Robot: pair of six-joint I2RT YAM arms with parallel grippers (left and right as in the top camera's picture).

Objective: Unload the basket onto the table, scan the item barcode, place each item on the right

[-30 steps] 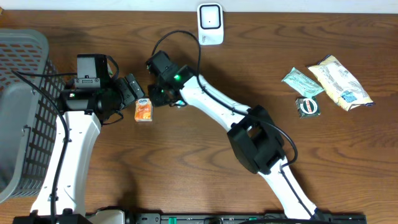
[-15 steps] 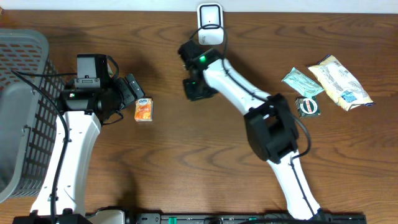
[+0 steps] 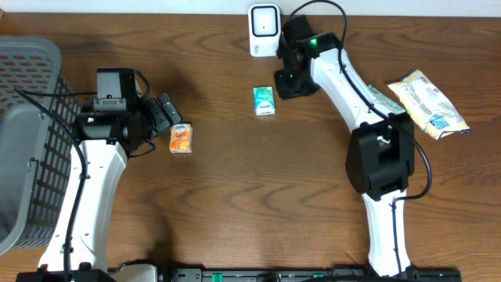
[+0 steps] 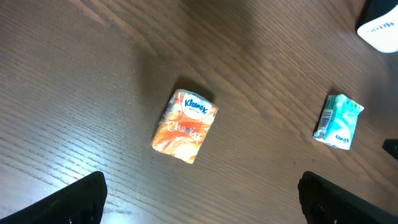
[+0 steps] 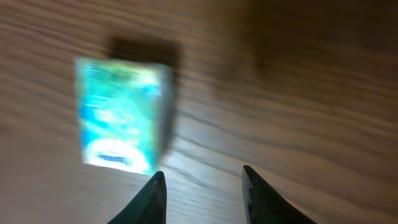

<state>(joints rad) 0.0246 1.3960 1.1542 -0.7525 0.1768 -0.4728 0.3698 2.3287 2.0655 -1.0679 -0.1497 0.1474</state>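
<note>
My open right fingers are over wood beside the green tissue pack, so next I shift and pinch the pack's near edge (image 5: pixel 160 144) before scanning.
A small green tissue pack (image 3: pixel 264 101) lies flat on the wooden table, below the white barcode scanner (image 3: pixel 264 30). My right gripper (image 3: pixel 284 81) hovers just right of the pack and below the scanner. In the right wrist view the blurred green pack (image 5: pixel 121 115) lies ahead and left of the gripper (image 5: pixel 205 196), which is open with only bare wood between its fingertips. An orange Kleenex pack (image 3: pixel 181 139) lies beside my left gripper (image 3: pixel 173 117). That gripper (image 4: pixel 202 208) is wide open and empty, with the orange pack (image 4: pixel 185 126) ahead of it.
A grey mesh basket (image 3: pixel 31 55) fills the far left. At the right lie a pale green packet (image 3: pixel 381 102), a square dark item (image 3: pixel 387 134) with a round label, and a beige bag (image 3: pixel 429 103). The left wrist view also catches the green pack (image 4: pixel 337 121) and the scanner's corner (image 4: pixel 379 28).
My right arm swung right, from beside the orange pack to near the scanner. Its jaws opened a little, and the green pack now lies free on the table. The left arm stayed still.
</note>
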